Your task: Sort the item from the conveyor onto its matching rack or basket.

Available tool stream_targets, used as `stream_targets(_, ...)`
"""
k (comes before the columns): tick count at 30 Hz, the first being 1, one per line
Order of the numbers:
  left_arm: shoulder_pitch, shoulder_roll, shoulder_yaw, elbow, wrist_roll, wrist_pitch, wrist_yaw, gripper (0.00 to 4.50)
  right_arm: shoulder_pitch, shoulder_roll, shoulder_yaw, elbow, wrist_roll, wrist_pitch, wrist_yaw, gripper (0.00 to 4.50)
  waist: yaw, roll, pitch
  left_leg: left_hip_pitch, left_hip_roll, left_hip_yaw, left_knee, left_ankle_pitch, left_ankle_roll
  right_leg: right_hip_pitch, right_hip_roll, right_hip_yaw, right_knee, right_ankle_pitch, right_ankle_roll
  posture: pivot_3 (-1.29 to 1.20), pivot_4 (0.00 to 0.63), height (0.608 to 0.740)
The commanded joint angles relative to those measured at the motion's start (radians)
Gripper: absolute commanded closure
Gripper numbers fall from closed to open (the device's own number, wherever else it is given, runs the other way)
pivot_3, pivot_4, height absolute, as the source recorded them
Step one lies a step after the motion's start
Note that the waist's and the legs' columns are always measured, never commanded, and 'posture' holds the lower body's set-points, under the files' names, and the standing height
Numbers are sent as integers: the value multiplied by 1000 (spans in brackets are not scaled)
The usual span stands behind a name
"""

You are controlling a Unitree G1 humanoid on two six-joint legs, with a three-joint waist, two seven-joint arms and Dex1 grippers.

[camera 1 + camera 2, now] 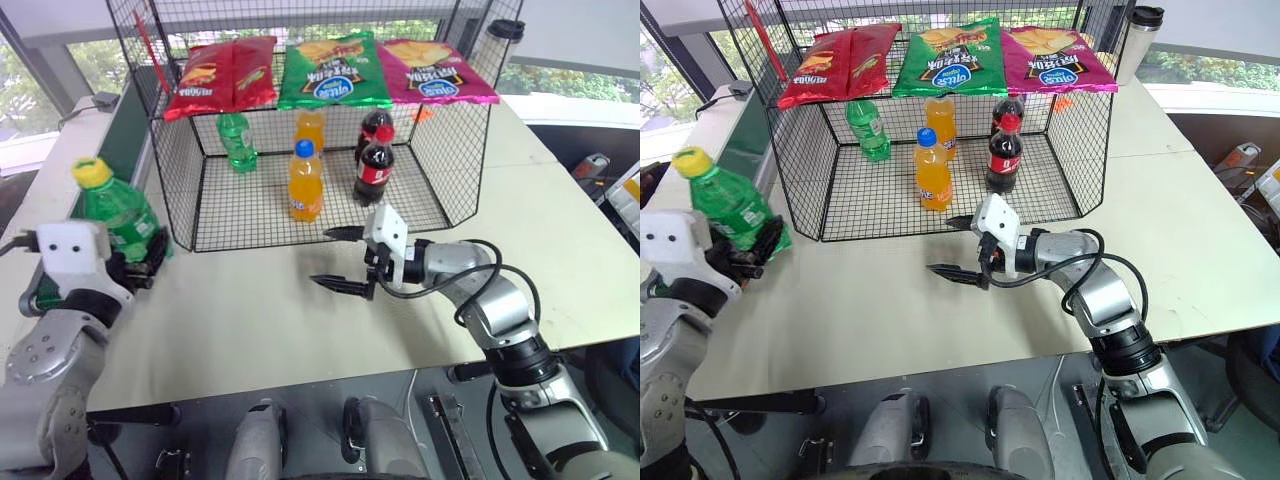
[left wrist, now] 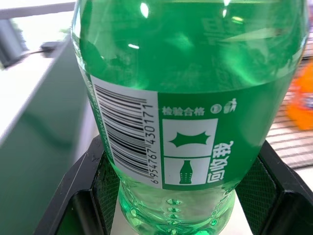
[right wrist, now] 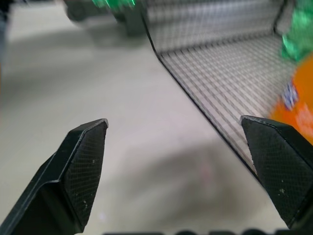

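Note:
Next, I let go of the green soda bottle with my left gripper on the bottom of the basket, in front of the other green bottle [image 1: 243, 222]. The held bottle is still outside the basket, by the conveyor.
The item, a clear-green soda bottle [image 1: 117, 213] with a yellow cap, hangs tilted above the table's left edge. My left gripper [image 1: 143, 264] is shut on its lower body, and the black fingers [image 2: 84, 188] press both sides below the label. The black wire-mesh basket [image 1: 250, 215] stands just beyond and to the right of it, with its open side facing me. The dark green conveyor [image 1: 122, 135] runs along the far left, behind the bottle. My right gripper [image 1: 322, 257] hovers open over the table in front of the basket, with nothing between its fingers [image 3: 83, 161].
Inside the basket stand another green bottle [image 1: 237, 141], two orange bottles [image 1: 305, 182] and two cola bottles [image 1: 375, 166]. Red [image 1: 220, 75], green [image 1: 335, 70] and magenta [image 1: 435, 70] chip bags lie on its top. The beige table [image 1: 260, 320] spreads in front.

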Motion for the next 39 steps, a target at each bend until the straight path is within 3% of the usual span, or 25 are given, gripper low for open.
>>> stream_targets(1,-62,4,-67,-8,3,-39,-8,1852,-1,-10,7,16,-48,-35,-20,0,0,0,0,0,0,0,0,0,0,0,0,0,0,0,0,0,150,740)
stream_targets(7,-172,-83,-255,155,153,-144,65,1852,9,-9,2,10,-67,-38,-24,0,-1,0,0,0,0,0,0,0,0,0,0,0,0,1,3,0,150,740)
stream_targets(14,-264,-157,-344,353,270,-268,102,1852,12,-2,-11,-9,-57,-26,-24,0,-1,0,0,0,0,0,0,0,0,0,1,0,0,2,3,0,150,740)
stream_targets(27,-421,-254,-360,706,377,-469,143,1852,4,4,-24,-59,-20,26,-28,0,0,0,0,0,0,0,0,0,0,0,1,0,0,2,3,0,150,740)
stream_targets(39,-522,-271,-369,870,407,-551,120,1852,-9,11,-29,-69,-40,69,-90,0,-1,0,0,0,0,1,0,0,0,0,0,-1,0,2,4,0,150,740)
